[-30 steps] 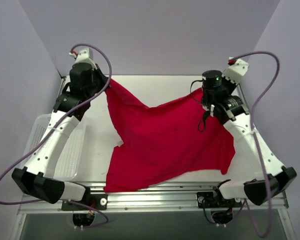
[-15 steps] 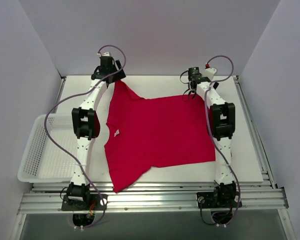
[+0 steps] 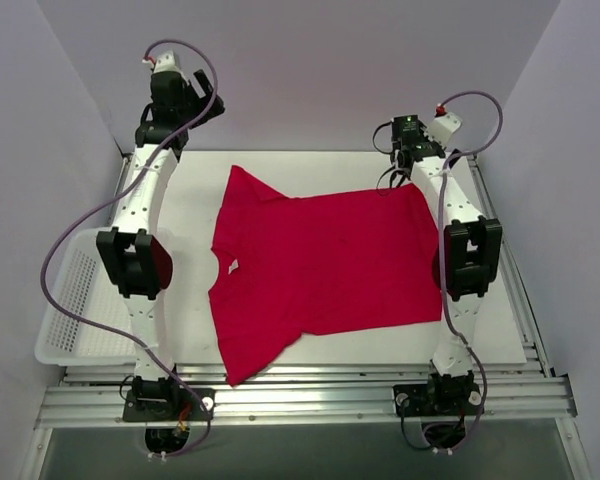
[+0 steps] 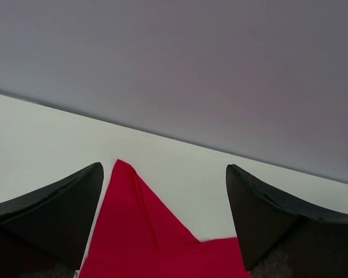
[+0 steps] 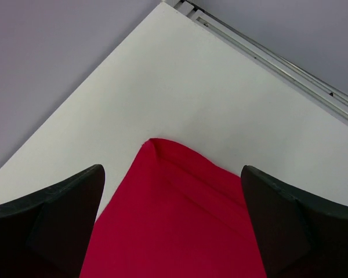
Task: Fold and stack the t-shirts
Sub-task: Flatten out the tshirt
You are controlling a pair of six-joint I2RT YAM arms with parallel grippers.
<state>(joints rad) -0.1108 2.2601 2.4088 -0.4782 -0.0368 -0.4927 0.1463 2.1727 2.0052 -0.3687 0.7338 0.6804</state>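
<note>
Next, my right gripper grips the red t-shirt's far side (image 3: 387,203) (image 5: 148,216), a little in from the far hem corner.
The red t-shirt (image 3: 325,262) lies spread flat on the white table (image 3: 310,165), neck opening and small white tag (image 3: 232,266) to the left, hem to the right. One sleeve points to the far left corner, the other to the near edge. My left gripper (image 3: 185,100) hangs open above the far sleeve tip (image 4: 127,220), apart from the cloth. My right gripper (image 3: 405,140) is open over the far hem corner (image 5: 174,208), holding nothing. In both wrist views the dark fingers (image 4: 52,214) (image 5: 296,226) stand wide apart with cloth below them.
A white mesh basket (image 3: 75,300) sits at the table's left edge beside the left arm. Grey walls close the back and both sides. A metal rail (image 3: 300,385) runs along the near edge, and the near sleeve reaches down to it.
Both grippers opened and let go of the t-shirt. It went from hanging stretched between them to lying flat. Both arms stretched toward the back, then the grippers rose off the cloth.
</note>
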